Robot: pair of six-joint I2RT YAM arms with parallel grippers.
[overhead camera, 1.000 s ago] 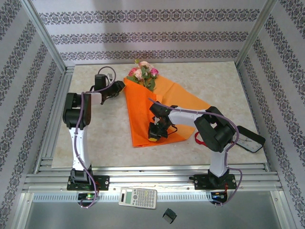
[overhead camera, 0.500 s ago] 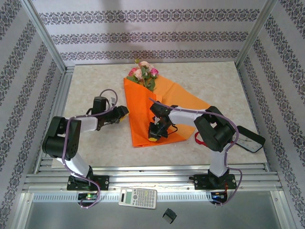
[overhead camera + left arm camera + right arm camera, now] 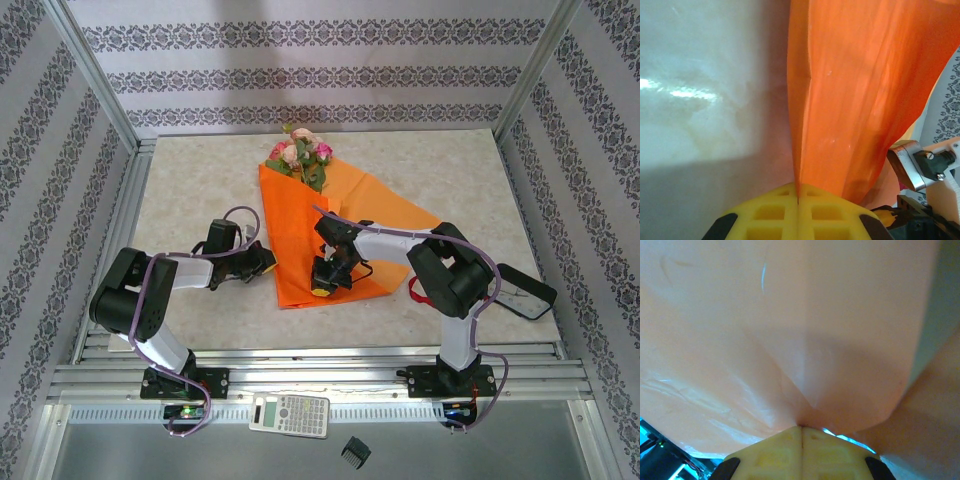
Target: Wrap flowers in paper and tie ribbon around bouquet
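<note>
The paper's open side still lies spread while my right gripper holds the near end of the paper's fold, so next my left gripper takes over that fold [image 3: 298, 288] first.
The orange paper [image 3: 305, 225] lies spread on the table, its left part folded over the stems. The flowers [image 3: 300, 153], pink and cream roses, stick out at its far end. My left gripper [image 3: 265, 264] sits at the paper's near left edge. In the left wrist view its yellow fingers [image 3: 770, 210] are shut with the paper [image 3: 855, 95] edge pinched in their seam. My right gripper [image 3: 322, 287] rests on the paper's near end, shut on a pulled-up fold of paper [image 3: 790, 330]. A bit of dark red ribbon [image 3: 414, 288] peeks out beside the right arm.
A black smartphone [image 3: 522, 291] lies at the right edge of the table. A calculator [image 3: 290, 412] and a small black clip [image 3: 355, 452] sit on the ledge in front of the arm bases. Metal frame rails border the table.
My left arm swung from beside the flowers toward the near left edge of the paper, and its gripper closed on that edge. The right arm stayed still.
</note>
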